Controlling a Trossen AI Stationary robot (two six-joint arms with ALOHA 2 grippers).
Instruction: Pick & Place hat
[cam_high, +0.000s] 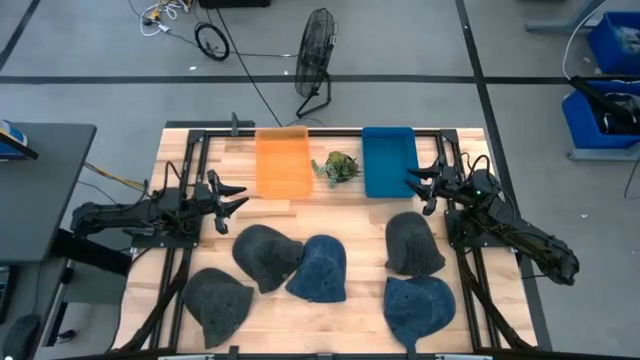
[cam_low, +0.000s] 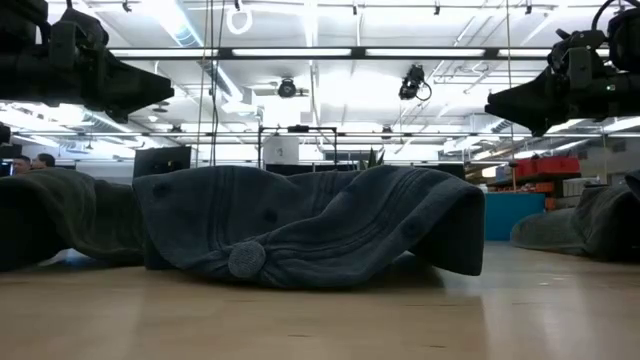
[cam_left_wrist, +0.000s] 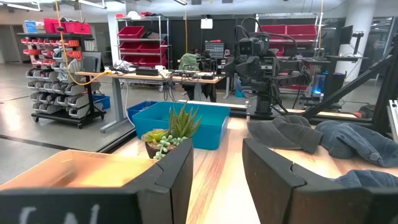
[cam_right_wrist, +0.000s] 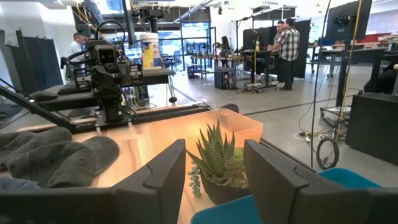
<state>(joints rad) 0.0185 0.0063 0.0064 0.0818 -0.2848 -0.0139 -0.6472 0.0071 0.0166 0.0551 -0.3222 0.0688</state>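
Observation:
My left gripper closes next on the fold (cam_high: 260, 245) beside the visor of the grey hat nearest the orange bin.
Five hats lie flat on the wooden table (cam_high: 330, 215): a grey one (cam_high: 267, 256), a blue one (cam_high: 320, 268) beside it, a grey one (cam_high: 218, 300) at the near left, a grey one (cam_high: 413, 243) on the right and a blue one (cam_high: 420, 305) at the near right. My left gripper (cam_high: 232, 197) hovers open and empty at the table's left, beyond the grey hats; its fingers also show in the left wrist view (cam_left_wrist: 217, 174). My right gripper (cam_high: 420, 185) hovers open and empty at the right, next to the blue bin; it also shows in the right wrist view (cam_right_wrist: 214, 168).
An orange bin (cam_high: 284, 162) and a blue bin (cam_high: 388, 160) stand at the far edge with a small potted plant (cam_high: 338, 167) between them. A black frame (cam_high: 190, 150) runs along the table's sides. People stand far off in the room (cam_right_wrist: 287, 43).

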